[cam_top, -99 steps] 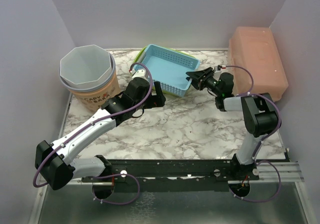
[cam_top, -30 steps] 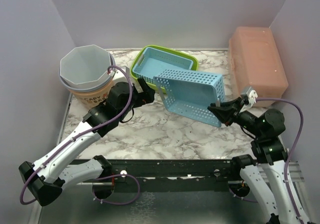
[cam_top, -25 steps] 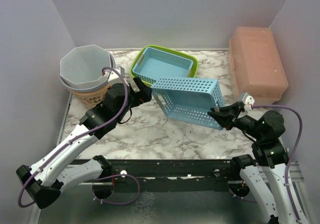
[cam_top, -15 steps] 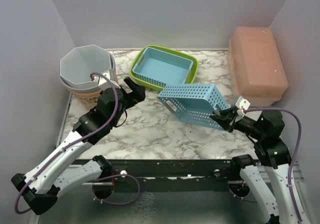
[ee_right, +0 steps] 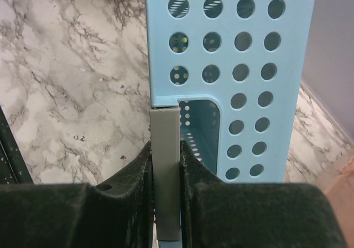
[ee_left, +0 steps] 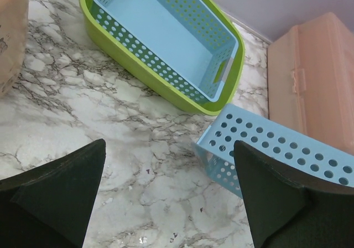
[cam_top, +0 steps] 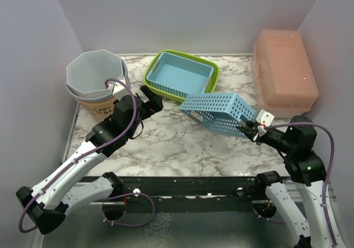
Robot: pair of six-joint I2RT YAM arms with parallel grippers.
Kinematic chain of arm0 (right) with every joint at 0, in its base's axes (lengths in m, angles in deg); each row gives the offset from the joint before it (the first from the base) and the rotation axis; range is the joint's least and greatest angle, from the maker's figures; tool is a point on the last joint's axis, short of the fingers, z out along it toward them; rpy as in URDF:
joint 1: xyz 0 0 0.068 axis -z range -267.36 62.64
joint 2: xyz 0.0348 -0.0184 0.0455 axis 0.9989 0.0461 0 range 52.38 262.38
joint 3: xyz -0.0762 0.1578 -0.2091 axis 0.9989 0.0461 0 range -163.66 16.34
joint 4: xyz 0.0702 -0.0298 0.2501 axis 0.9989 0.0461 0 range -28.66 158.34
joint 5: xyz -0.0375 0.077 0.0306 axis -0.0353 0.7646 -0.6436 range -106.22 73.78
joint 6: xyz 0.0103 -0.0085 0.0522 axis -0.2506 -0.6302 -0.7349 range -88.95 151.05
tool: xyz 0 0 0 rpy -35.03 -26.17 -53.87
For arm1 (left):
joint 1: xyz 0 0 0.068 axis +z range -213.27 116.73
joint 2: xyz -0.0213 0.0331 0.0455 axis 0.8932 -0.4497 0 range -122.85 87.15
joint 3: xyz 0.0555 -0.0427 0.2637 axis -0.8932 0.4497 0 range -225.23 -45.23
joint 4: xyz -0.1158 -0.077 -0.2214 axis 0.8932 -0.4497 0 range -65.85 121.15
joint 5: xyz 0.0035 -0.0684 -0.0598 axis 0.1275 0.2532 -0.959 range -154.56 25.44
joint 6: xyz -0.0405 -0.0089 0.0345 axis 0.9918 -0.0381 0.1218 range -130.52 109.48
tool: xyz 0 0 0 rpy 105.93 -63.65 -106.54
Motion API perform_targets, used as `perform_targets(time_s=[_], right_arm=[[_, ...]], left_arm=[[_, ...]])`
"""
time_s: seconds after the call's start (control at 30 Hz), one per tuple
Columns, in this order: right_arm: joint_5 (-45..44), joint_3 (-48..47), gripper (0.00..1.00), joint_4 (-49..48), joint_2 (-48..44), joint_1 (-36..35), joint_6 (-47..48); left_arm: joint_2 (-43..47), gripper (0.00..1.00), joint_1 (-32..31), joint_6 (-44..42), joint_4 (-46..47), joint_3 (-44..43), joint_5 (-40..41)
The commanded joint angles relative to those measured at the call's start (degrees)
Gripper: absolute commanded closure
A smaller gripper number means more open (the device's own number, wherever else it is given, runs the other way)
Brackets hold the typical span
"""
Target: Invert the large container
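Observation:
The robot's right gripper should release the large container on the marble table point(cam_top: 192, 129) point(ee_right: 113, 93) between the green basket and the black rail.
The large container is a light blue perforated basket point(cam_top: 218, 110). It hangs tilted over the marble table point(cam_top: 182, 143), a perforated wall facing up and its left end low by the tabletop. My right gripper point(cam_top: 249, 129) is shut on the basket's right end. In the right wrist view the fingers of the right gripper point(ee_right: 165, 165) pinch a thin edge beside the handle cut-out of the basket point(ee_right: 232, 65). My left gripper point(cam_top: 152, 99) stands wide open to the left of the basket, touching nothing. The left wrist view shows the basket's corner point(ee_left: 276, 148) beyond the left gripper point(ee_left: 168, 143).
A green basket point(cam_top: 154, 71) with a smaller blue basket point(cam_top: 182, 76) nested inside sits at the back centre. At the back left a grey bucket point(cam_top: 95, 76) sits in a tan tub. A pink lidded box point(cam_top: 285, 68) lies along the right wall. Purple walls close in three sides.
The right arm has drawn back toward the near right, rolling the blue basket further over and lifting it. The left arm has pulled away from the basket and stays open.

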Motion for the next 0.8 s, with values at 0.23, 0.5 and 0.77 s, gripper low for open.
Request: perform_targets(time_s=[0.23,0.5,0.77], right_arm=[[-7.0,-0.5,0.99,1.6,0.7,0.0,6.9],[-6.7,0.1,0.99,-0.2,4.0,-0.4,5.4],[-8.7,3.5,0.99,0.2,6.3,-3.2,4.2]], left_arm=[[-1.6,0.01,0.2,-0.9,-0.1,-0.3,-1.2],[-2.9,0.01,0.2,-2.0,-0.1,-1.0,-1.2],[-3.2,0.01,0.2,-2.2,0.2,0.1,-1.4]])
